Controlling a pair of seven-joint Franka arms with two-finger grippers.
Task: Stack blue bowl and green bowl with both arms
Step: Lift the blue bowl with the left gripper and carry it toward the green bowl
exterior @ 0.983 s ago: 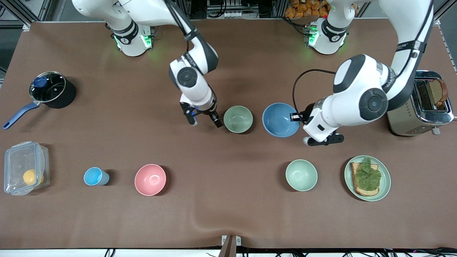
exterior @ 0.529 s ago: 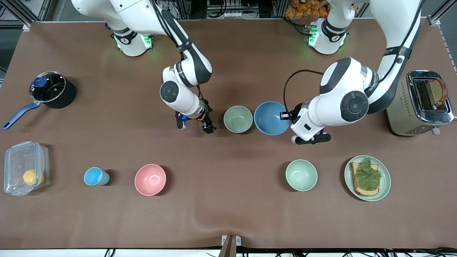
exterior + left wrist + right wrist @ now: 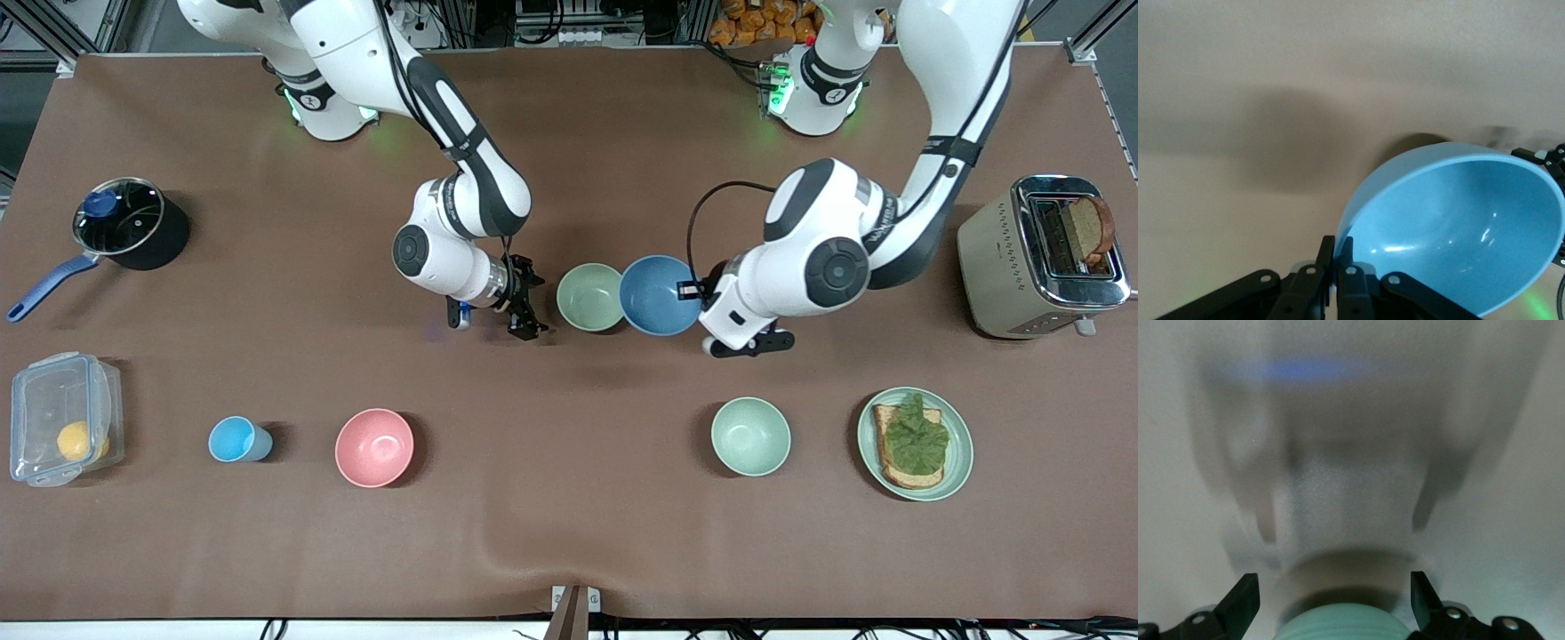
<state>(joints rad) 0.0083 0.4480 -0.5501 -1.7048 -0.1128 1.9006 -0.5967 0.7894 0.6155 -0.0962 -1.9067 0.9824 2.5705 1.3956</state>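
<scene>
Next, I release the blue bowl from my left gripper inside the green bowl (image 3: 586,298) that is next to my open right gripper.
The blue bowl (image 3: 656,298) hangs tilted from my left gripper (image 3: 692,296), which is shut on its rim. Its other edge reaches the rim of the green bowl (image 3: 589,298), which sits on the table beside it, toward the right arm's end. In the left wrist view the fingers (image 3: 1353,260) pinch the blue bowl's (image 3: 1458,227) rim, one inside and one outside. My right gripper (image 3: 531,302) is open and empty, low beside the green bowl. In the right wrist view the green bowl (image 3: 1341,623) sits just short of the spread fingers (image 3: 1243,600).
A mint-green bowl (image 3: 750,436), a plate with toast (image 3: 958,462), a pink bowl (image 3: 374,447), a light-blue cup (image 3: 236,439) and a clear container (image 3: 60,418) stand nearer the front camera. A pot (image 3: 132,222) and a toaster (image 3: 1045,258) stand at the table's ends.
My left gripper has carried the blue bowl sideways up to the green bowl. My right gripper has turned and come down beside the green bowl, still open.
</scene>
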